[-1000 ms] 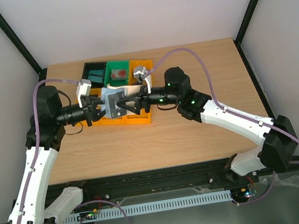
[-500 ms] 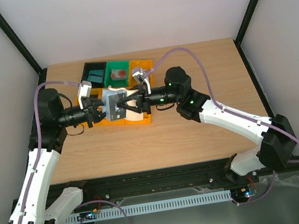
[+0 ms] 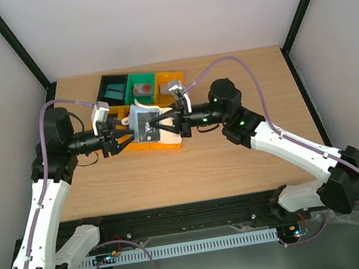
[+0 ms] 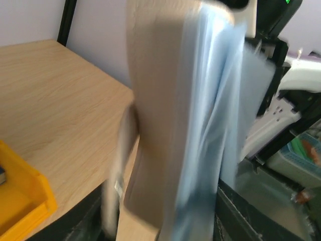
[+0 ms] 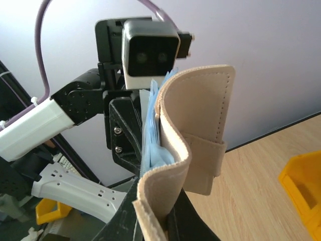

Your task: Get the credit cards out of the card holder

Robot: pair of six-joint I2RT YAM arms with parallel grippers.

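I should close my left gripper on the grey-blue inside (image 3: 138, 122) first, since my right gripper holds the card holder's tan edge, so that my right gripper is free to pull a card.
The card holder (image 3: 145, 127), tan outside and grey-blue inside, hangs in the air over the front bins. My right gripper (image 3: 162, 125) is shut on its right edge. In the right wrist view the tan flap (image 5: 200, 115) rises from between my dark fingers (image 5: 125, 221). My left gripper (image 3: 123, 138) stands open just left of the holder and does not grip it. The holder (image 4: 155, 125) fills the left wrist view, blurred. A teal credit card (image 3: 115, 90) lies in the black bin and a red one (image 3: 144, 87) in the green bin.
A block of small bins sits at the back of the table: black (image 3: 104, 83), green (image 3: 131, 80) and orange (image 3: 171, 76) behind, yellow-orange ones (image 3: 167, 143) in front. Bare wood (image 3: 240, 84) lies to the right and along the near side.
My right gripper has shut on the card holder. My left gripper has opened, let go of it and stayed nearly in place. The holder has shifted slightly right.
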